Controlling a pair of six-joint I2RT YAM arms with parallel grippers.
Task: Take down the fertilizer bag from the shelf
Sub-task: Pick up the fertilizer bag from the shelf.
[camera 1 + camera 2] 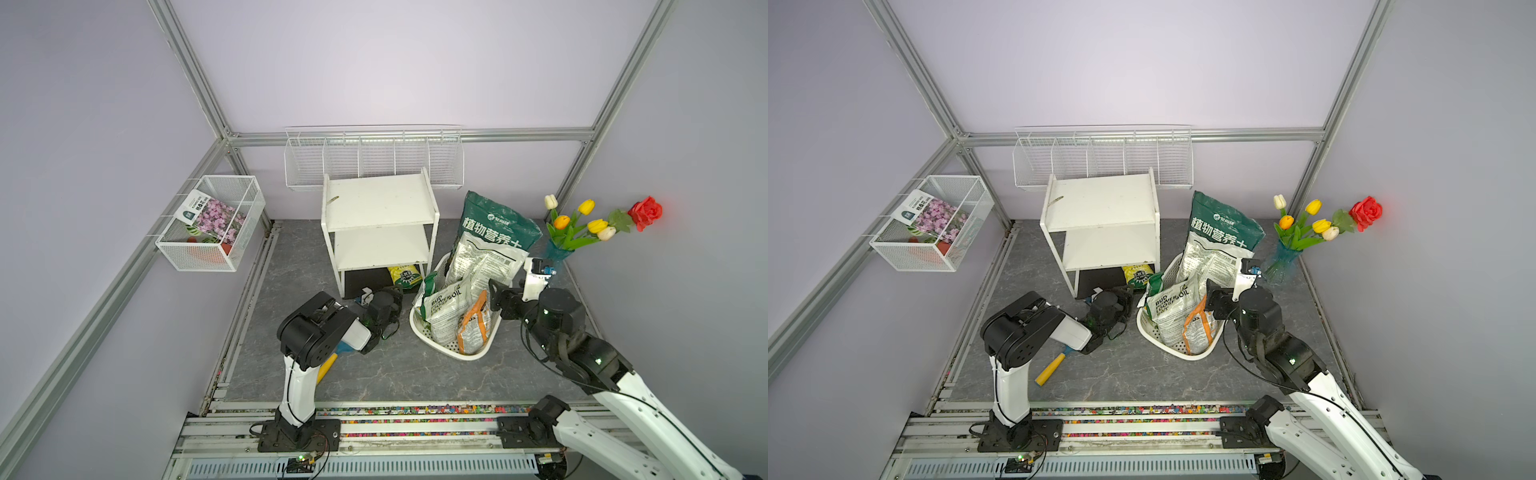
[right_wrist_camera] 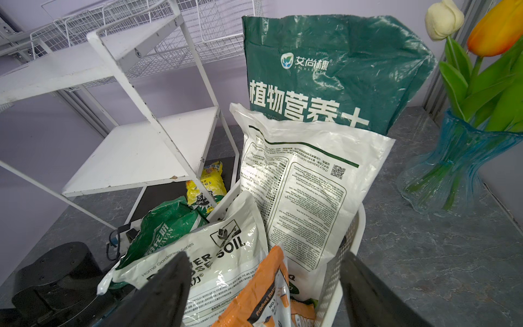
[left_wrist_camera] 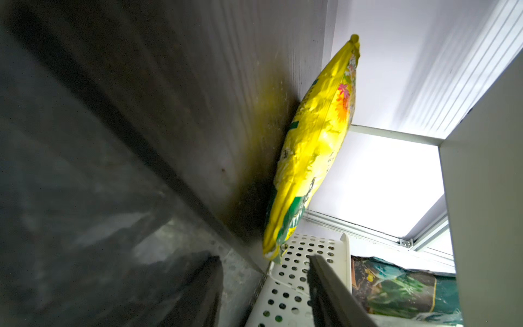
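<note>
My left gripper should pull the yellow fertilizer bag by its near corner (image 3: 275, 248) to the front, as it lies crooked beside the basket, and then grip it afresh.
The white three-tier shelf (image 1: 380, 199) stands at the back middle of the table. The yellow fertilizer bag (image 1: 404, 275) lies on its dark bottom board, at the right end; the right wrist view shows this bag (image 2: 206, 181) too. My left gripper (image 3: 266, 283) is low at the front of that bottom tier. Its jaws stand apart with nothing between them, and the bag's near corner (image 3: 271, 249) is just ahead. My right gripper (image 2: 264, 254) is open above the bags in the white perforated basket (image 1: 453, 353), holding nothing.
The basket holds several soil bags, and a tall green bag (image 1: 494, 220) stands inside it at the back. A blue vase of flowers (image 1: 557, 249) stands at the right. A wire divided basket (image 1: 374, 162) and a mesh basket (image 1: 212, 224) hang on the walls. A yellow-handled tool (image 1: 1050, 368) lies under the left arm.
</note>
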